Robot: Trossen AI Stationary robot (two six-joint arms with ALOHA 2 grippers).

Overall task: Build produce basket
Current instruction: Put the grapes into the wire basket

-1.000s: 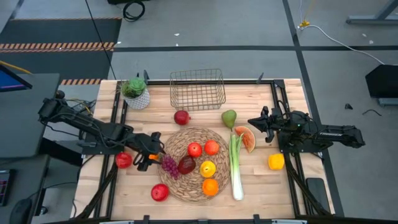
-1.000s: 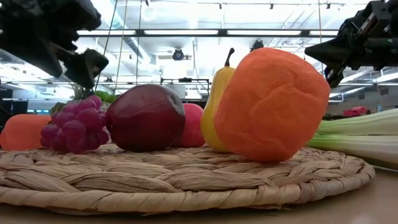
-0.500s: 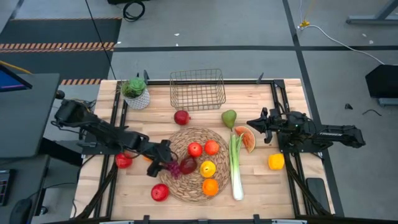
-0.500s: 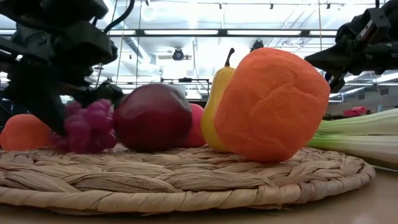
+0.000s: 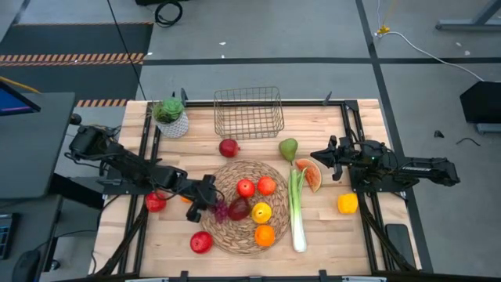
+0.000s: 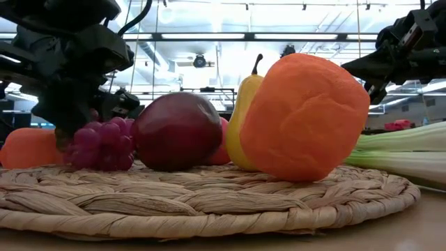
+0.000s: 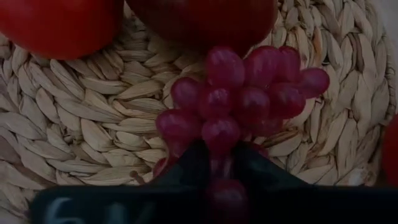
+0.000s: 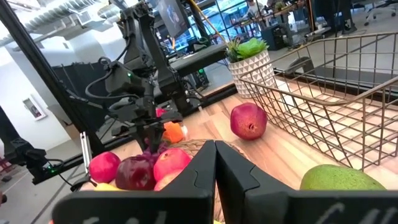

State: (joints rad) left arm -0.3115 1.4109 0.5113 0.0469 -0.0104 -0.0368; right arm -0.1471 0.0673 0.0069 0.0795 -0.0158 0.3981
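Observation:
The purple grapes will go down in the near half of the wire basket [image 5: 246, 121], where I should set them with my left gripper.
The purple grapes [image 5: 222, 210] lie on the left part of the round straw mat [image 5: 252, 235], against a dark red fruit [image 5: 239, 208]. My left gripper [image 5: 213, 205] is shut on the grapes; the left wrist view shows the bunch [image 7: 249, 93] just ahead of the fingers. The wire basket [image 5: 249, 112] stands at the table's far edge. My right gripper [image 5: 315, 157] hovers shut at the right, above the watermelon slice [image 5: 308, 174], touching nothing. Red apples [image 5: 246, 188], a pear [image 5: 261, 211] and an orange [image 5: 264, 235] also rest on the mat. My left gripper pinches the bunch's left end [image 7: 219, 140] between its two fingers [image 7: 189, 165], with one or two grapes between the tips. The fingers come from the table's left, slanting down. The bunch rests on the straw mat and touches the dark red fruit.
A leek [image 5: 297, 210] lies right of the mat, and another pear [image 5: 289, 148] sits behind it. A dark red fruit [image 5: 228, 147] sits near the basket. Other loose red apples [image 5: 156, 202] [image 5: 201, 242] lie left of the mat. A yellow fruit [image 5: 347, 204] sits far right, and a potted plant [image 5: 171, 116] at the far left.
My left gripper has gone toward the table's right edge and down onto the mat, straddled the grapes and shut on them. The grapes and the dark red fruit beside them have shifted slightly to the right.

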